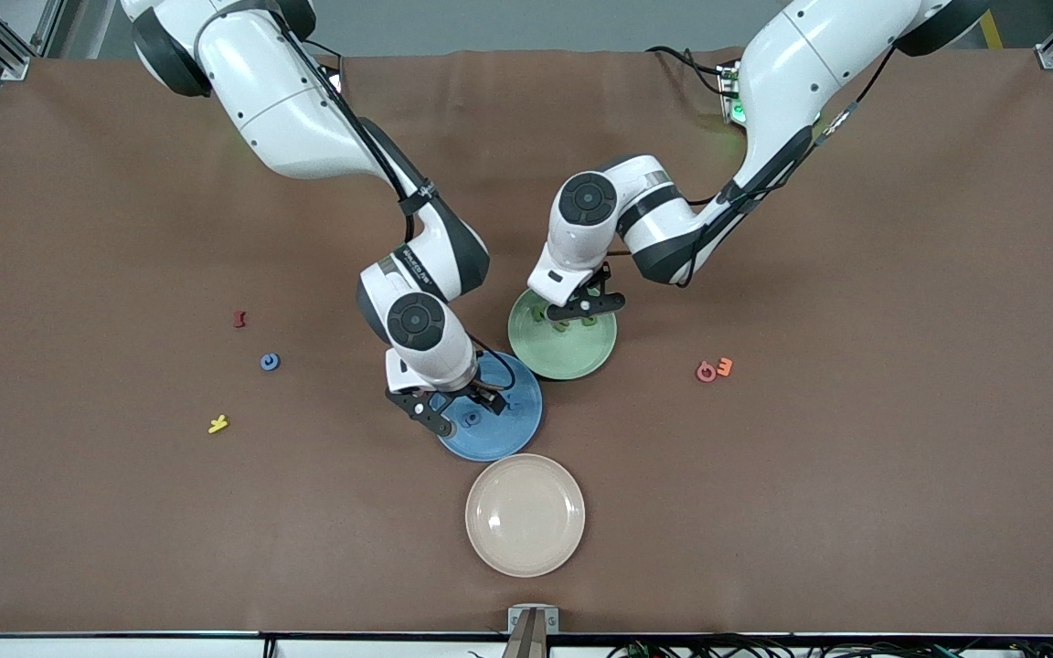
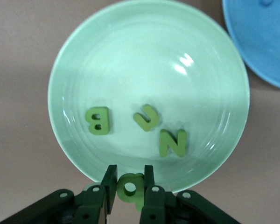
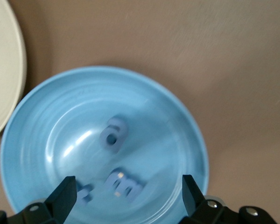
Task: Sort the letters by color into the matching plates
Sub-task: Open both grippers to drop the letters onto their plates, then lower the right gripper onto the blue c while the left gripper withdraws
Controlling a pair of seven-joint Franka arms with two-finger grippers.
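Next, I release the green q from my left gripper onto the pale green plate (image 1: 557, 305) (image 2: 142, 155), beside the N and near the rim of that plate.
The pale green plate (image 1: 572, 358) holds three green letters, a B (image 2: 98, 120), a hooked piece (image 2: 147, 116) and an N (image 2: 172, 143). My left gripper (image 1: 577, 313) hangs over that plate's rim (image 2: 74, 56), shut on a fourth green letter (image 2: 129, 190) shaped like a q. The blue plate (image 1: 510, 429) holds three blue pieces (image 3: 113, 133) (image 3: 124, 185) (image 3: 84, 191). My right gripper (image 1: 456, 408) is open and empty just above them (image 3: 128, 186). One blue letter (image 1: 270, 362) lies on the table toward the right arm's end.
A cream plate (image 1: 525, 514) sits nearer the front camera than the blue plate. A red piece (image 1: 239, 319) and a yellow piece (image 1: 218, 424) lie near the loose blue letter. A pink piece (image 1: 706, 371) and an orange piece (image 1: 725, 366) lie toward the left arm's end.
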